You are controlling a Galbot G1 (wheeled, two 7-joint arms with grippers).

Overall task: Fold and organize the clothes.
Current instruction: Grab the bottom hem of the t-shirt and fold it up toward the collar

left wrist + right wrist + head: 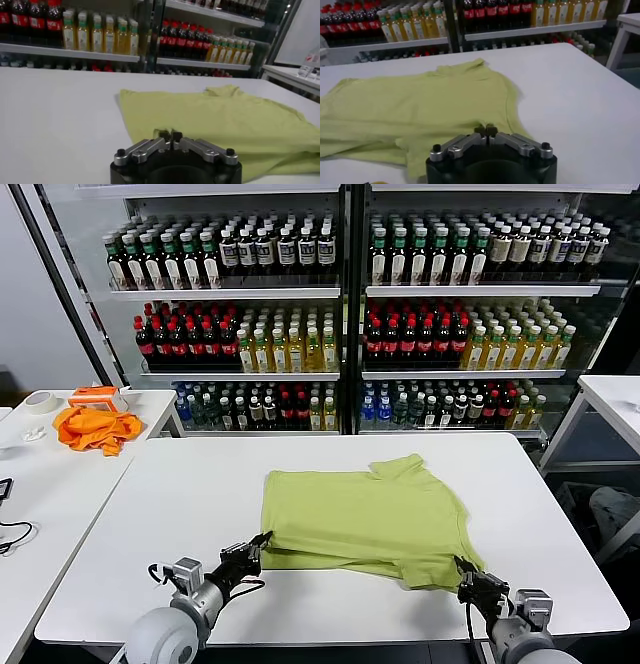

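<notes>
The hem, now pinched low over the table, will be let go by my left gripper on the yellow-green T-shirt's side edge (265, 522), just past its near corner.
A yellow-green T-shirt (370, 519) lies on the white table (170, 514) with its near edge held up by both grippers, partly folded over itself, with one sleeve sticking out at the far right. No printed graphic shows on the upper face. My left gripper (262, 540) is at the shirt's near left corner, shut, with the hem pinched between its tips. The left wrist view shows that gripper (170, 134) held a little above the table and the T-shirt (225, 120) spreading beyond it. My right gripper (462, 566) is shut on the near right corner. In the right wrist view the T-shirt (420, 110) puckers toward that gripper (485, 130).
An orange cloth (97, 427), an orange box (97, 396) and a tape roll (40, 401) lie on the side table (50, 494) to the left. Drink shelves (340, 314) stand behind the table. Another white table (610, 399) is at the right.
</notes>
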